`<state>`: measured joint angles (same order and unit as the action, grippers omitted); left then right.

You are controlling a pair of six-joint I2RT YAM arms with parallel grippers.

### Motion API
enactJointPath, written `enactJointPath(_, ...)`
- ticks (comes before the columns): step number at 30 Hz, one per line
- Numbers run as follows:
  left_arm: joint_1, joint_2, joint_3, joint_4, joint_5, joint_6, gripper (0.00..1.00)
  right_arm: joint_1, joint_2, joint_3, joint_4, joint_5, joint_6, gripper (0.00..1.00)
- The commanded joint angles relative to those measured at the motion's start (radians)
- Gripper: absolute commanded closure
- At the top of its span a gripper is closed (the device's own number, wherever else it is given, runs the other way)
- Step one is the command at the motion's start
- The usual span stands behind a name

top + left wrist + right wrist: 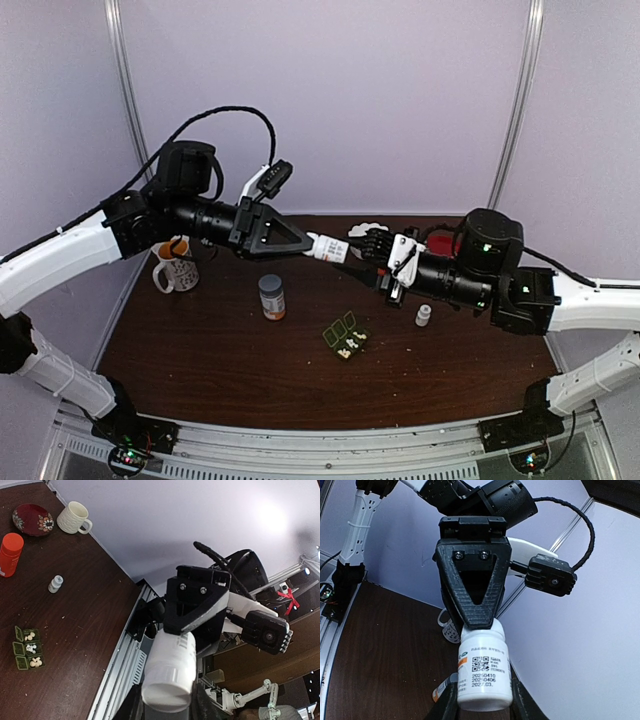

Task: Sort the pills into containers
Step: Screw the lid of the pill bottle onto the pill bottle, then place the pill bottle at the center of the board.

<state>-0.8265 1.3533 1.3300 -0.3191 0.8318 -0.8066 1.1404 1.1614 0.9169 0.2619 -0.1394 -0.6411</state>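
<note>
The robot's left gripper needs to release the white pill bottle on the table [236,348] in front of the grey-capped bottle.
A white pill bottle [333,249] is held in the air between both arms, above the back middle of the table. My left gripper [316,245] is shut on its capped end [167,692]. My right gripper [366,248] is shut on its labelled body [484,672]. The dark-green pill box [345,337] lies open on the table below, also in the left wrist view [27,649]. Whitish pills [31,649] lie in its three cells; in the top view they are pale specks [345,351].
A grey-capped labelled bottle [271,297] stands left of the box and a patterned mug [175,266] at far left. A small white vial [423,316] stands on the right. An orange bottle [10,555], red plate [33,519] and cream mug [74,518] sit at the back.
</note>
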Motion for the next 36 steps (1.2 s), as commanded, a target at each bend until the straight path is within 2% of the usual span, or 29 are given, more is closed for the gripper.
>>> enactJointPath(1,-0.034,0.006,0.035,0.009,0.008,0.168,1.00,-0.018,-0.023,0.056,-0.027,-0.122,0.217,1.00)
enactJointPath(5,-0.085,-0.006,0.095,-0.097,-0.142,0.419,1.00,-0.034,-0.032,0.069,-0.038,-0.210,0.389,1.00)
enactJointPath(8,-0.108,-0.023,0.090,-0.085,-0.231,0.537,1.00,-0.041,-0.048,0.051,-0.006,-0.264,0.487,1.00)
enactJointPath(13,-0.151,-0.040,0.066,-0.019,-0.297,0.668,1.00,-0.054,-0.075,0.025,0.029,-0.330,0.588,1.00)
enactJointPath(19,-0.163,-0.023,0.070,0.038,-0.271,0.714,1.00,-0.054,-0.104,-0.013,0.035,-0.339,0.586,1.00)
enactJointPath(20,-0.163,-0.017,0.082,0.028,-0.281,0.711,1.00,-0.054,-0.110,-0.019,0.029,-0.328,0.577,0.93)
enactJointPath(22,-0.163,-0.015,0.103,-0.007,-0.317,0.701,1.00,-0.054,-0.121,-0.032,0.013,-0.304,0.556,0.55)
enactJointPath(24,-0.162,-0.024,0.116,-0.058,-0.371,0.707,1.00,-0.054,-0.141,-0.051,-0.002,-0.266,0.533,0.24)
enactJointPath(25,-0.163,-0.034,0.119,-0.089,-0.403,0.712,1.00,-0.055,-0.153,-0.066,-0.006,-0.239,0.523,0.12)
enactJointPath(26,-0.163,-0.046,0.119,-0.124,-0.442,0.713,1.00,-0.056,-0.169,-0.082,-0.010,-0.206,0.515,0.06)
enactJointPath(27,-0.162,-0.058,0.117,-0.165,-0.491,0.716,1.00,-0.055,-0.185,-0.099,-0.015,-0.179,0.507,0.01)
enactJointPath(31,-0.163,-0.093,0.093,-0.348,-0.720,0.709,1.00,-0.060,-0.244,-0.163,-0.056,-0.124,0.488,0.00)
enactJointPath(36,-0.162,-0.067,0.055,-0.605,-0.963,0.572,1.00,-0.062,-0.252,-0.214,-0.105,-0.077,0.515,0.00)
